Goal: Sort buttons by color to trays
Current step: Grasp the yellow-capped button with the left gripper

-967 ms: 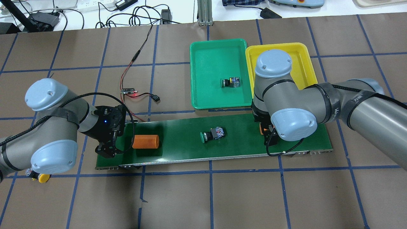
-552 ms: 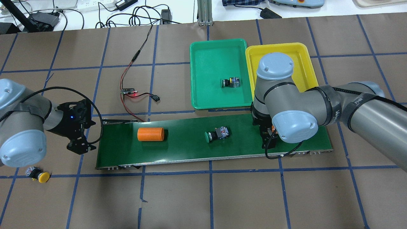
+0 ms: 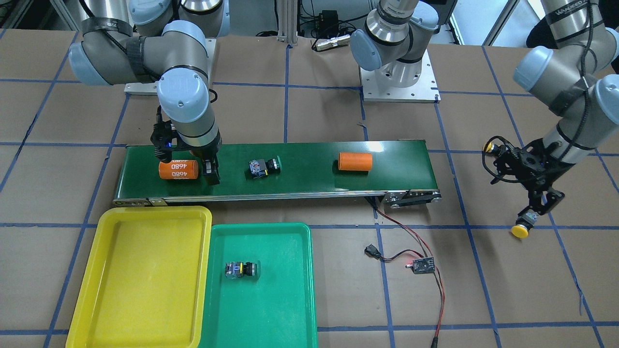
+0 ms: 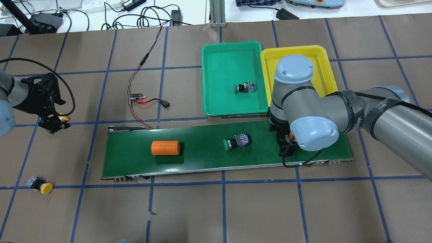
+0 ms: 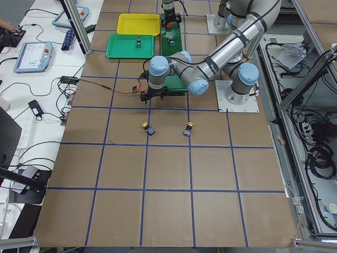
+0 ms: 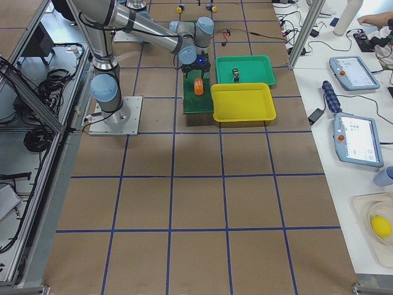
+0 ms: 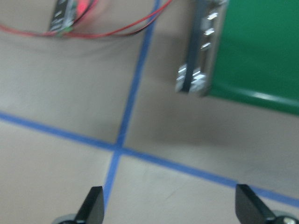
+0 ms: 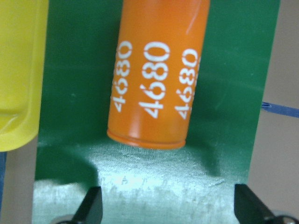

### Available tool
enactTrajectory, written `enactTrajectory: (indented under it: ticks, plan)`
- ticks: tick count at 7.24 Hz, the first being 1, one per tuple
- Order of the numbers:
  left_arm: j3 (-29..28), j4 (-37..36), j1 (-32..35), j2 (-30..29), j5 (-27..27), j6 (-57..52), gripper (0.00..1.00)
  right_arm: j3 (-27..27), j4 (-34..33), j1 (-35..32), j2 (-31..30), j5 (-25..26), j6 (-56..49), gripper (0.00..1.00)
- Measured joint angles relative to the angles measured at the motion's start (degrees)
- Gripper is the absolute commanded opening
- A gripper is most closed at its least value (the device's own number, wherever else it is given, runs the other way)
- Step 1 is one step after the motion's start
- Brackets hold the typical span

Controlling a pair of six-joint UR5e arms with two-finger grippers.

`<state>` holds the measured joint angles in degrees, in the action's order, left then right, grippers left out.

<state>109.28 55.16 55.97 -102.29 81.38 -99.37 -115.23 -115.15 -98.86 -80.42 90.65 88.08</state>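
Note:
The robot's left gripper will next take hold of the yellow button farther from the robot, closing on the button's dark base [image 3: 529, 216] behind its yellow cap.
One green button [image 4: 236, 141] lies on the belt at mid-length, and another [image 4: 245, 87] lies in the green tray [image 4: 216, 101]. The yellow tray [image 3: 140, 275] holds nothing. Two yellow buttons lie on the table off the belt's left end, one [image 4: 63, 118] just beside my left gripper [image 4: 53, 125] and one [image 4: 40, 185] nearer the robot. The left gripper is open and empty above the table [image 7: 170, 205]. My right gripper [image 4: 285, 143] is open over the belt's right end, with the orange 4680 cylinder [image 8: 159, 70] just beyond its fingertips.
The dark-green conveyor belt [image 4: 202, 155] runs across the middle. A plain orange cylinder [image 4: 165, 147] lies on its left part. A small circuit board with red wires [image 4: 136, 96] lies behind the belt's left end. The trays stand side by side behind its right half.
My left arm has swung away from the belt's left end, out to the table's left beside a yellow button. The plain cylinder and the green button have moved right along the belt.

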Motion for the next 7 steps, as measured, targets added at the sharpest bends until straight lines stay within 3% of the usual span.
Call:
enactTrajectory:
  ticks: [2, 5, 6, 7]
  plan:
    - [-4.4, -2.3, -1.9, -6.7, 0.2, 4.3, 1.0, 0.1, -0.4, 0.1, -0.1, -0.4, 3.7, 1.0]
    - [-4.6, -6.7, -6.6, -13.3, 0.4, 5.2, 1.0, 0.0, -0.4, -0.3, -0.1, -0.2, 5.8, 1.0]
    - [-3.6, -7.1, -7.3, -13.9, 0.7, 5.6, 0.91, -0.1, -0.4, -0.3, -0.1, -0.2, 5.7, 1.0]
    - [-2.1, -7.3, -8.2, -14.0, 1.2, 6.0, 0.35, -0.1, -0.5, -0.3, -0.1, -0.1, 5.7, 1.0]
